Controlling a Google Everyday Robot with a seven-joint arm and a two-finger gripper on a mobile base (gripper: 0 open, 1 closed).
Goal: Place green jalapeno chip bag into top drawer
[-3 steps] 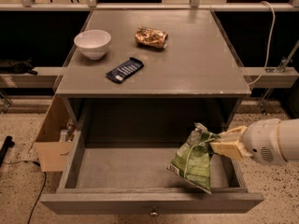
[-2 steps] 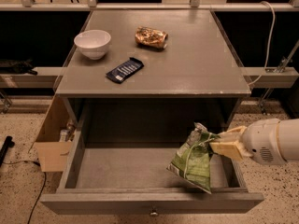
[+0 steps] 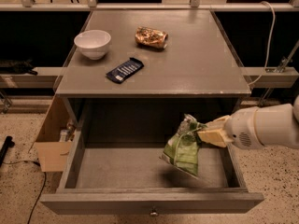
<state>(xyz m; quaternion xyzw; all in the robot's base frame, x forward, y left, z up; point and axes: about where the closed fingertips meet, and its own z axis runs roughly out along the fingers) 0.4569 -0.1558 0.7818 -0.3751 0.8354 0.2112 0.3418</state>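
Observation:
The robot's gripper needs to release the green jalapeno chip bag, now hanging tilted inside the open drawer, on the middle of the drawer's bottom (image 3: 154, 163), straight behind the round knob.
The green jalapeno chip bag (image 3: 183, 147) hangs tilted inside the open top drawer (image 3: 117, 168), on its right side, with a shadow on the drawer floor beneath it. My gripper (image 3: 205, 134) reaches in from the right on a white arm and is shut on the bag's upper right edge. The drawer is pulled far out; its plain grey front (image 3: 93, 203) with the round knob (image 3: 153, 213) is at the bottom of the view.
On the grey tabletop (image 3: 196, 64) above the drawer stand a white bowl (image 3: 92, 43), a dark-blue packet (image 3: 124, 70) and an orange-brown drinks can on its side (image 3: 151, 37). A cardboard box (image 3: 52, 148) stands on the floor left of the drawer.
My gripper and the green bag have shifted a little left and up inside the drawer. The things on the tabletop have not moved.

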